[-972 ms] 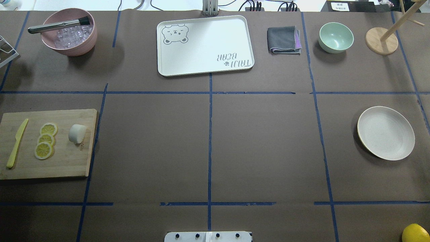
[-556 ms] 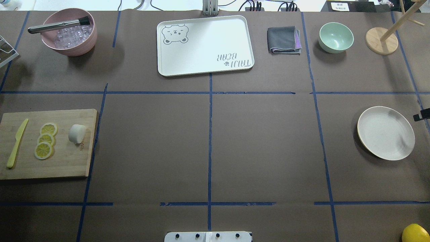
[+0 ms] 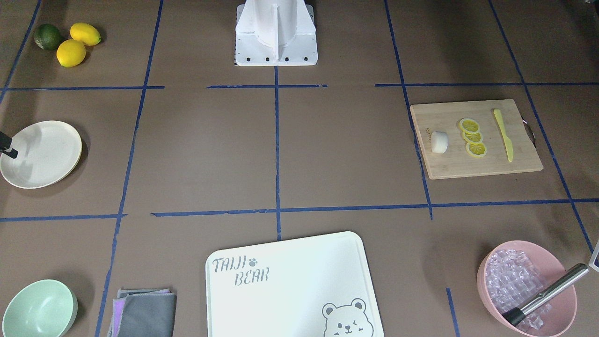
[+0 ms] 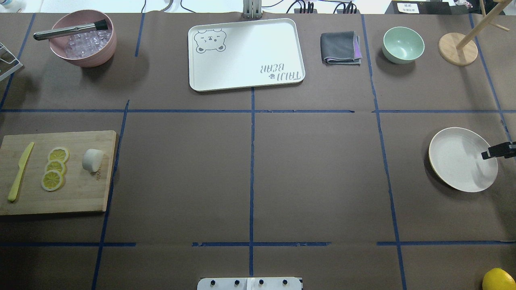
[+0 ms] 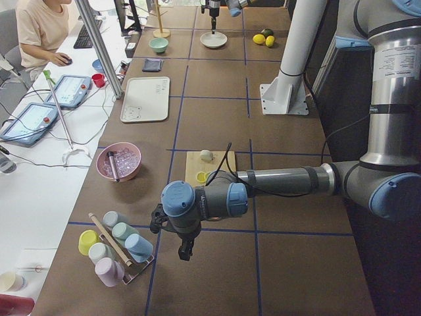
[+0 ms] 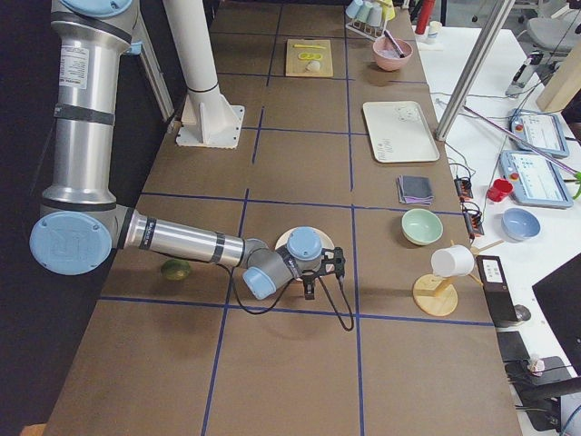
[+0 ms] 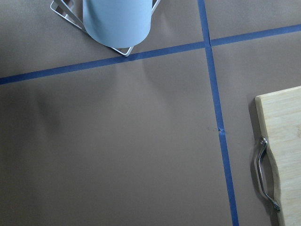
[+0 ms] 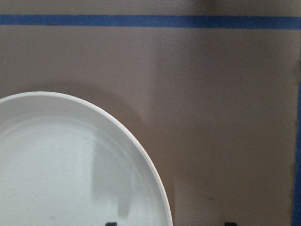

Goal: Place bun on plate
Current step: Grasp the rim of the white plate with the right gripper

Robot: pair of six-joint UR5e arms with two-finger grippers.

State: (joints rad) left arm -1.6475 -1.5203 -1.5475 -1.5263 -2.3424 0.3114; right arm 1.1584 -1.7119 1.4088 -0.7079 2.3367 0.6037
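Next, my right gripper sets the cream plate down on the blue line (image 3: 289, 151) between the white base and bear tray.
The bun (image 4: 92, 160) is a small white stub lying on the wooden cutting board (image 4: 80, 193) at the table's left, also seen as bun (image 3: 439, 142). The cream plate (image 4: 459, 161) sits far right, empty. My right gripper (image 4: 499, 151) pokes in from the right edge over the plate's right rim. In its wrist view the plate (image 8: 70, 165) fills the lower left, and two dark fingertips (image 8: 111, 223) stand wide apart, so it is open and empty. My left gripper (image 5: 185, 249) hangs beyond the board, near the cup rack; I cannot tell its state.
Lemon slices (image 4: 54, 167) and a yellow knife (image 4: 20, 171) share the board. At the back stand a pink ice bowl (image 4: 82, 38), the bear tray (image 4: 246, 54), a grey cloth (image 4: 340, 48), a mint bowl (image 4: 403, 44) and a wooden stand (image 4: 457, 48). A person (image 5: 39, 29) sits beside the table.
My right gripper has come into the overhead view from the right edge and moved left over the plate's rim. The bun and plate have not moved.
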